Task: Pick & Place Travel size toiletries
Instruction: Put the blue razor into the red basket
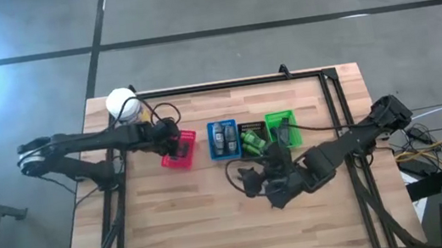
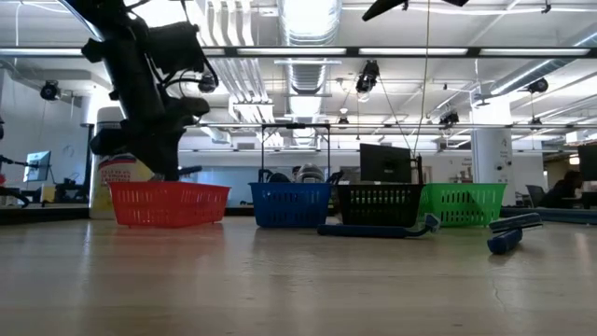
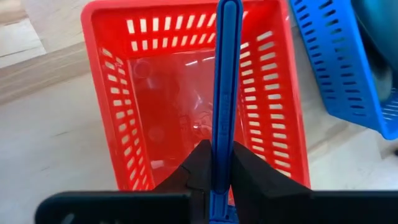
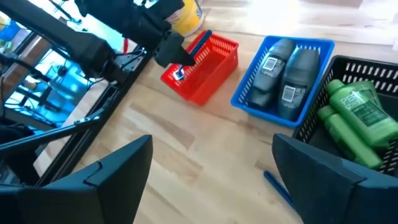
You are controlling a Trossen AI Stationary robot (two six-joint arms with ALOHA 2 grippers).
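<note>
Next, I let go of the blue razor, now hanging over the red basket, with my left gripper on the bottom of the red basket (image 1: 179,151) (image 3: 193,106) beside the blue basket.
My left gripper (image 3: 222,149) hangs over the red basket (image 3: 99,74), shut on a thin blue razor (image 3: 225,74). In the high view it (image 1: 174,140) is at the basket's far-left part. My right gripper (image 4: 212,143) is open and hovers above the table near the row of baskets, touching nothing. Two grey oval bottles (image 4: 283,71) lie in the blue basket (image 4: 249,87). Green bottles (image 4: 354,118) lie in the black basket (image 4: 373,65). Another blue razor (image 4: 277,186) lies flat on the table, beneath my right gripper. Razors (image 2: 373,230) also show on the table in the low view. My left gripper pinches the blue razor between its two fingers (image 3: 199,165), on the shaft (image 3: 222,134) toward the end nearest the wrist. The fingers lie along the razor, which sticks out past the fingertips. It is lifted clear, above the inside of the red basket.
Red, blue, black and green (image 1: 283,129) slotted baskets stand in a row across the table's middle. A yellow jar with a white lid (image 1: 122,105) stands at the far left corner. A dark metal frame runs along the far and side edges. The near half of the table is bare wood.
</note>
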